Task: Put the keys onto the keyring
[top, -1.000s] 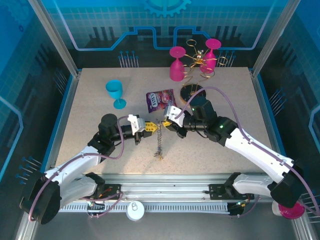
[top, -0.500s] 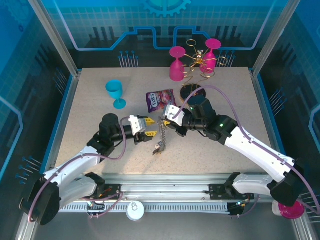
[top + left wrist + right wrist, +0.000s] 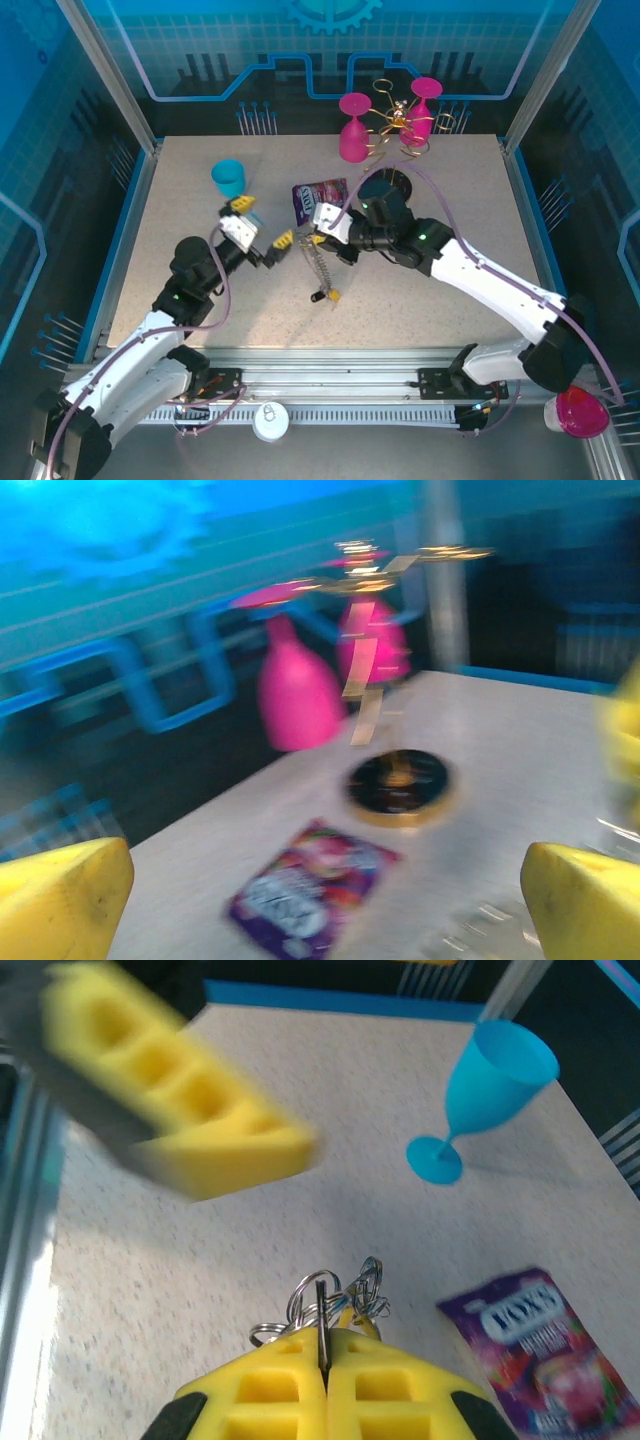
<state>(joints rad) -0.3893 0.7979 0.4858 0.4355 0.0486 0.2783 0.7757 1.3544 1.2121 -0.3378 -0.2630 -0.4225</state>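
Next, my right gripper puts the grey keyring down on the bare table [image 3: 298, 283] in front of the purple snack packet.
My right gripper [image 3: 322, 238] is shut on a flat grey band, the keyring [image 3: 322, 1322], seen edge-on, with a cluster of small metal rings [image 3: 345, 1295] bunched just past its fingertips [image 3: 290, 1380]. From it a string of rings and keys [image 3: 319, 268] hangs down to the table, ending in a yellow-tagged key [image 3: 333, 295] and a dark one [image 3: 316, 296]. My left gripper [image 3: 262, 222] is open, to the left of the bunch and apart from it, with nothing between its yellow fingers [image 3: 60, 900]. One of those fingers [image 3: 170, 1090] shows blurred in the right wrist view.
A purple snack packet [image 3: 318, 197] lies just behind the grippers. A blue goblet [image 3: 230, 181] stands at the far left. The round dark base [image 3: 385, 184], pink glasses [image 3: 352, 128] and gold wire rack [image 3: 400, 118] stand at the back. A white tub with a pink lid [image 3: 578, 410] is at the near right.
My left gripper has opened and drawn back to the left, away from the bunch. My right gripper has shifted slightly left with the keyring, and the keys have swung below it.
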